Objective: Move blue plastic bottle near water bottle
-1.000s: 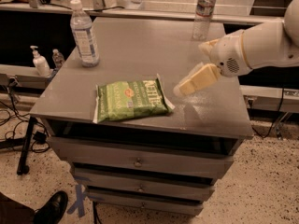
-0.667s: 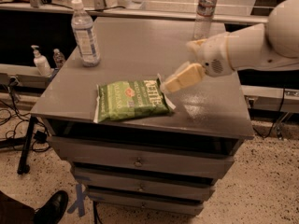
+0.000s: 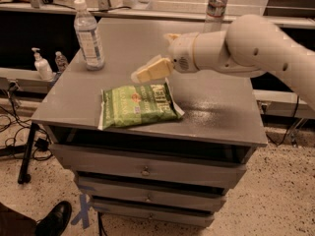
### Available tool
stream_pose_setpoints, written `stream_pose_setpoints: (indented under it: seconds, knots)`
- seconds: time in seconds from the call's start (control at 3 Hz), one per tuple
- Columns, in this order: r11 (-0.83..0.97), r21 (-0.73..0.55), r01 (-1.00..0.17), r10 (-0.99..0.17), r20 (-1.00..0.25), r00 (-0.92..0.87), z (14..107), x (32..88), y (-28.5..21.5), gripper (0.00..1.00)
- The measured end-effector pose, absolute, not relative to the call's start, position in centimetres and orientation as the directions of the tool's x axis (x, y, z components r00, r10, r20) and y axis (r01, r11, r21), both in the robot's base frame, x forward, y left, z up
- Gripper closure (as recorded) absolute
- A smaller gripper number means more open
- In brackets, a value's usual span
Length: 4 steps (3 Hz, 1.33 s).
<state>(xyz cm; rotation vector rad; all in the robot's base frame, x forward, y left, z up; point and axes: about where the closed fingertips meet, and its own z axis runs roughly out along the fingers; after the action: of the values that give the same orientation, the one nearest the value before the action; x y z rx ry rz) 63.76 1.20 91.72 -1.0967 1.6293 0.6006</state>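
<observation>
The robot's gripper will next go to the lower half [image 3: 92, 48] of the blue plastic bottle, well below its white cap, and close there.
The blue plastic bottle [image 3: 88, 35], clear with a white cap and a wide pale label, stands upright at the back left of the grey table [image 3: 216, 107]. The water bottle [image 3: 216, 4], slim with a dark label band, stands at the table's back edge on the right. My gripper [image 3: 153, 59] hovers over the middle of the table, just above the far edge of a green bag. It is open and empty and points left, a short way to the right of the blue plastic bottle.
A green chip bag [image 3: 138, 104] lies flat near the table's front. Two small bottles [image 3: 42, 65] stand on a shelf to the left. Drawers [image 3: 145, 171] sit under the tabletop. Cables and a black shoe [image 3: 55, 219] are on the floor at the left.
My arm has swung left across the table, from its right side to above the chip bag, closer to the blue plastic bottle. Bottles and bag have not moved.
</observation>
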Motion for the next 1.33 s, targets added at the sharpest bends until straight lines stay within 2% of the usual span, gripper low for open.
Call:
stream_pose_setpoints:
  seconds: [0.67, 1.33]
  knots:
    - [0.463, -0.086, -0.882, -0.239, -0.970, -0.031, 89.8, 67.6, 8.9, 0.00]
    - [0.431, -0.074, -0.899, -0.169, -0.986, 0.000, 89.7, 70.3, 16.1, 0.00]
